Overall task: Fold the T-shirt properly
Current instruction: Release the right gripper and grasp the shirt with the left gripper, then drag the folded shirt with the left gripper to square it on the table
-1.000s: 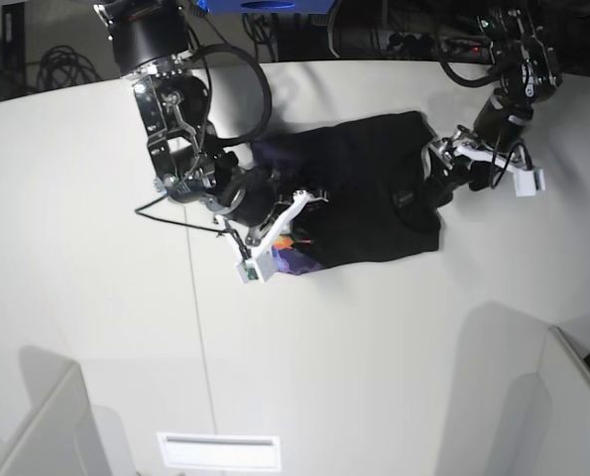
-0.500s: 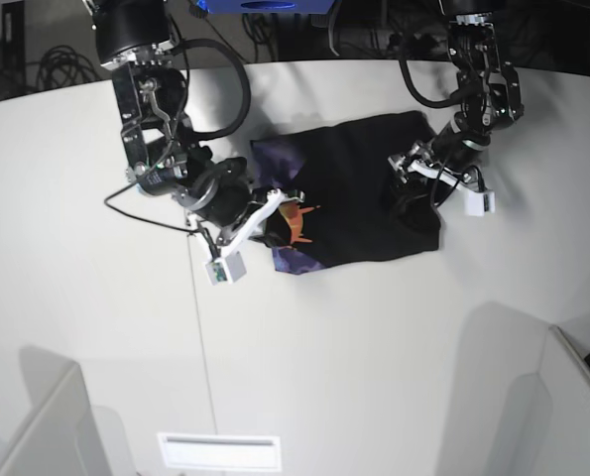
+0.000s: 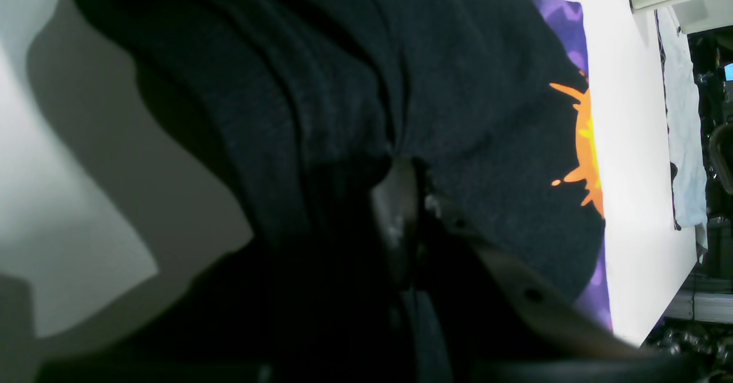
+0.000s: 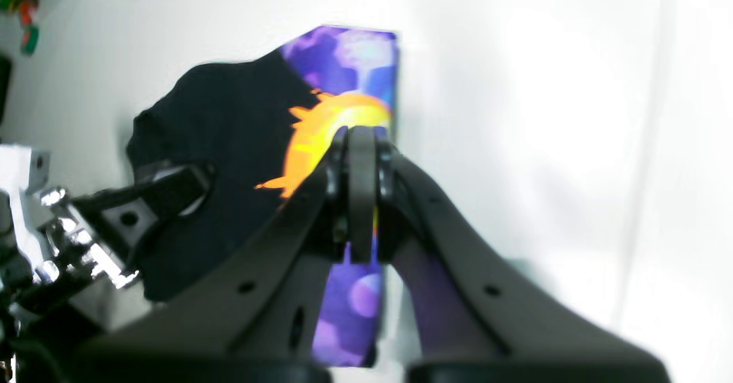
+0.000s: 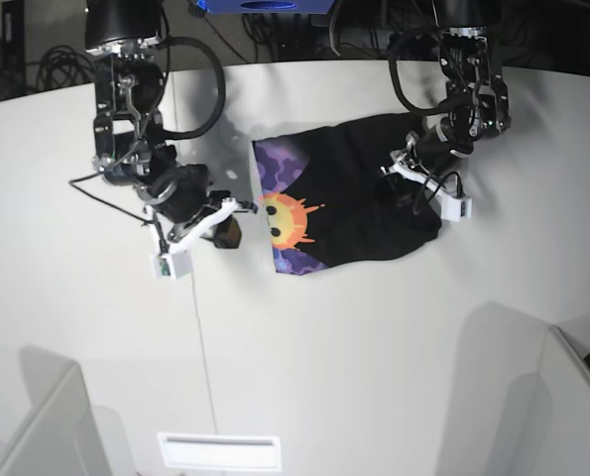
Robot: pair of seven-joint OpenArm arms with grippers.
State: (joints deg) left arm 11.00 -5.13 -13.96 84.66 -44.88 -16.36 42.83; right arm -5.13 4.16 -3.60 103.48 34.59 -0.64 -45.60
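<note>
Next, I let go of the black T-shirt with my left gripper on the white table (image 5: 283,208) (image 3: 591,135) next to the table seam.
The black T-shirt (image 5: 349,198) lies bunched on the white table, its left part turned up to show the orange sun print (image 5: 287,220) on purple. My left gripper (image 5: 406,194) rests on the shirt's right part. In the left wrist view its jaws (image 3: 404,200) are closed in folds of the black cloth (image 3: 487,114). My right gripper (image 5: 231,230) is just left of the shirt's left edge and apart from it. In the right wrist view it (image 4: 361,142) is shut and empty, with the sun print (image 4: 312,142) beyond its tips.
A table seam (image 5: 197,327) runs toward the front. Grey box corners stand at the front left (image 5: 47,426) and front right (image 5: 572,397). A white slotted plate (image 5: 218,451) lies at the front edge. Cables hang behind the table.
My right gripper has let go of the shirt's left edge and drawn back to the left. The printed part now lies flat, sun showing. My left gripper has shifted left onto the shirt.
</note>
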